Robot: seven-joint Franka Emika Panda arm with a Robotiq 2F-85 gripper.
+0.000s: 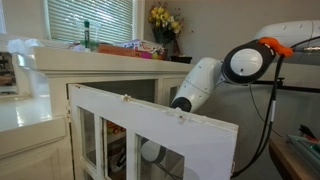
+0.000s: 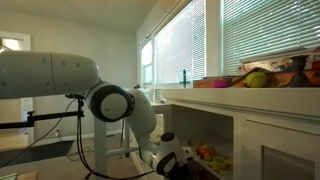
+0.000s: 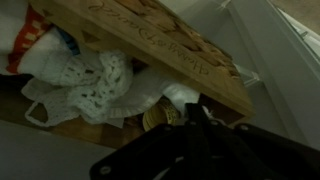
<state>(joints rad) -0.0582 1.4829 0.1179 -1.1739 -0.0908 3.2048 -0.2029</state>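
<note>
The fingers of my gripper are closed empty beside the tape roll, so next I open them, grip the white object's end (image 3: 182,96) and pull the white object out.
My arm (image 1: 195,85) reaches down into a white cabinet behind its open glass-paned door (image 1: 150,125); the door hides the gripper in that exterior view. In an exterior view the gripper (image 2: 185,158) is low at the cabinet opening. In the wrist view the dark fingers (image 3: 193,106) look pressed together with nothing between them. Their tip is close to a yellowish tape roll (image 3: 158,117) and a white object (image 3: 180,95). These lie under a wooden box (image 3: 170,45) with lettering on its side. A white crocheted cloth (image 3: 90,85) lies just beside them.
A plastic bag with red and blue print (image 3: 40,45) sits at the shelf's far side. The counter above holds packets (image 1: 125,48), a green marker in a clear cup (image 1: 87,35), flowers (image 1: 165,20) and fruit (image 2: 260,78). Windows with blinds are behind. The open door stands next to the arm.
</note>
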